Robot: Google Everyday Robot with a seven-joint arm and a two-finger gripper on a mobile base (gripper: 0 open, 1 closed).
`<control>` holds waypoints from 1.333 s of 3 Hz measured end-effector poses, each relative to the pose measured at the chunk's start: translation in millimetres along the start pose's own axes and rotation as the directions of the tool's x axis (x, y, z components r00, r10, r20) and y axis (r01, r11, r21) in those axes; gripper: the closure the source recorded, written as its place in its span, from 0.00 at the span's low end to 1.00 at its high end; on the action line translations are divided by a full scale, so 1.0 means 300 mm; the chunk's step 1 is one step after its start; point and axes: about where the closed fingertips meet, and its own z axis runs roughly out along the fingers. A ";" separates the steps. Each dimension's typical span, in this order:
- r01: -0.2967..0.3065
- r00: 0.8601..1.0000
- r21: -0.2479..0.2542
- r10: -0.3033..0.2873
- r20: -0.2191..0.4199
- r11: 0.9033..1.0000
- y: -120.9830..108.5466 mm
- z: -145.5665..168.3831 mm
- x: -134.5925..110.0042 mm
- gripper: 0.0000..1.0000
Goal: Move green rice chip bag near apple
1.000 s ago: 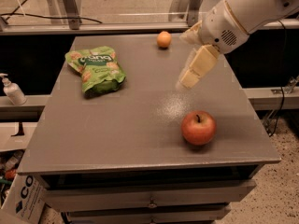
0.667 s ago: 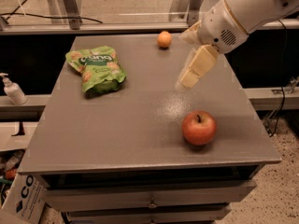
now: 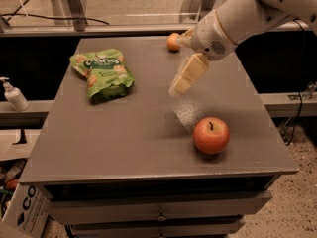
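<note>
My gripper should move to the green rice chip bag next and close on the bag's side (image 3: 122, 76) that faces the apple.
The green rice chip bag (image 3: 102, 73) lies flat at the back left of the grey table (image 3: 124, 148). The red-orange apple (image 3: 211, 135) stands at the front right, far from the bag. My gripper (image 3: 180, 63) hangs above the table's middle right, between bag and apple and behind the apple. It is open and holds nothing. It touches neither thing.
A small orange fruit (image 3: 173, 41) sits at the table's back edge, just behind the gripper. A white pump bottle (image 3: 13, 95) stands on a lower ledge to the left. Cardboard boxes (image 3: 22, 207) are on the floor at the front left. Drawers run under the table's front.
My gripper has moved a little to the left, toward the bag. The bag, apple and orange have not moved.
</note>
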 end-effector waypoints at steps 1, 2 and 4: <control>0.039 0.999 0.012 -0.040 0.029 0.999 -0.105 0.104 -0.031 0.00; 0.070 0.995 -0.003 -0.070 0.068 0.998 -0.185 0.225 -0.080 0.00; 0.102 0.987 -0.068 -0.092 0.130 0.992 -0.205 0.469 -0.150 0.00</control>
